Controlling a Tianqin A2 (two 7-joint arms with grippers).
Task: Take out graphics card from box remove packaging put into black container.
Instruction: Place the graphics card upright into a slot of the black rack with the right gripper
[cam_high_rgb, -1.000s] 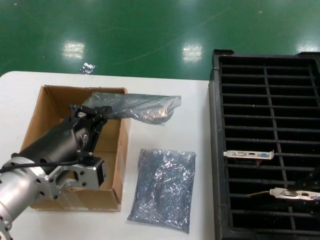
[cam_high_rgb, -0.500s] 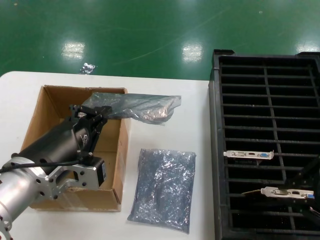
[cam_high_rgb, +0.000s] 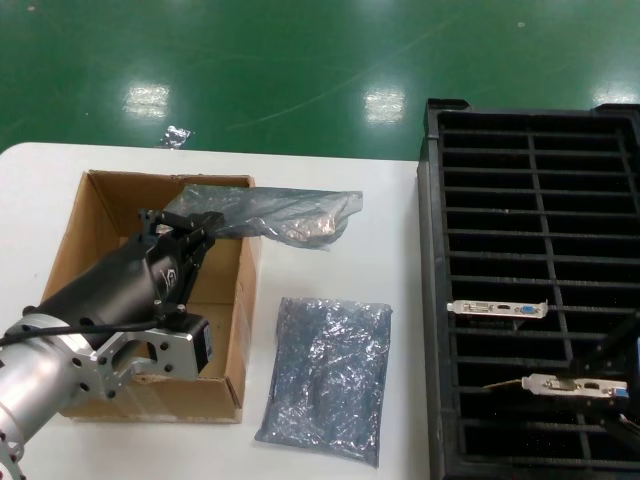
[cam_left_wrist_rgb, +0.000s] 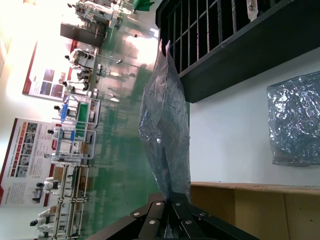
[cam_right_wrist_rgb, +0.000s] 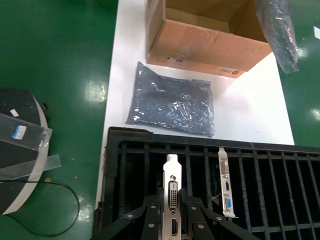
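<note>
Next, I release the graphics card with my right gripper in the near slot of the black container (cam_high_rgb: 516, 398) (cam_right_wrist_rgb: 168, 182), on the white table.
A graphics card (cam_right_wrist_rgb: 171, 175) stands bracket-up over a near slot of the black container (cam_right_wrist_rgb: 280, 165), and my right gripper (cam_right_wrist_rgb: 171, 204) is shut on that silver bracket. In the head view the same bracket (cam_high_rgb: 560, 384) lies low on the container's right column (cam_high_rgb: 432, 300). A second card (cam_high_rgb: 498, 309) sits in a slot just behind it. My left gripper (cam_high_rgb: 203, 224) is above the brown box (cam_high_rgb: 100, 200), shut on one end of a grey-blue packaging bag (cam_high_rgb: 275, 213). The bag reaches out over the box's right wall. The left wrist view shows the fingers pinching the bag (cam_left_wrist_rgb: 167, 135).
Another crinkled anti-static bag (cam_high_rgb: 325, 375) lies flat on the white table (cam_high_rgb: 400, 200) between the box and the container. Green floor lies beyond the table's far edge. The container's other slots are dark.
The card in my right gripper has shifted left and settled level over its slot. The left arm and its bag have not moved.
</note>
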